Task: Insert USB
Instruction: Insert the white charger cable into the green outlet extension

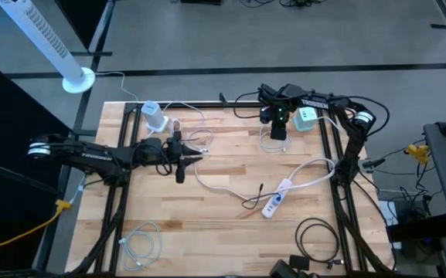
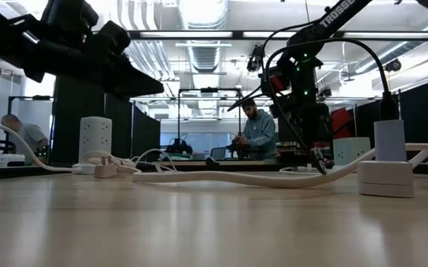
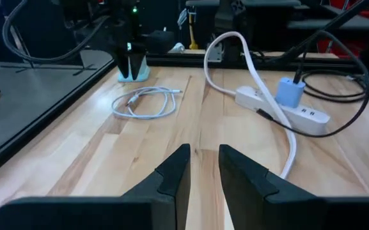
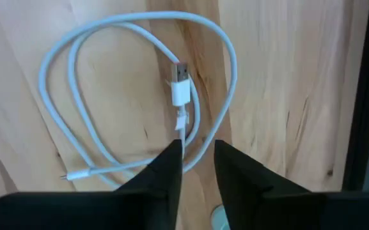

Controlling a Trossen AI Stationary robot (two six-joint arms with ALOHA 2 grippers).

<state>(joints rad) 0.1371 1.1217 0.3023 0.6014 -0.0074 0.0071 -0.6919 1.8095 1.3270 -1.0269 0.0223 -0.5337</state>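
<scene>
My right gripper needs to lift the thin cable where it sits over it behind the plug, and then my left gripper needs to take the silver tip (image 4: 180, 72) before inserting.
A white USB cable (image 4: 139, 96) lies coiled on the wooden table near the far right, its silver-tipped plug (image 4: 180, 86) flat inside the loop. The coil also shows in the high view (image 1: 272, 144). My right gripper (image 4: 197, 156) points down over the coil, open by a narrow gap, with its fingers above the cable just behind the plug. A white power strip (image 1: 277, 198) carrying a blue adapter (image 3: 291, 93) lies mid-table. My left gripper (image 3: 203, 169) hovers left of centre, narrowly open and empty, facing the strip.
A white charger block (image 1: 154, 116) and loose white cords sit near the far left. A mint-green box (image 1: 306, 118) lies just to the right of my right gripper. A second cable coil (image 1: 141, 244) lies near left and a black cord (image 1: 315, 235) near right. People stand in the room beyond.
</scene>
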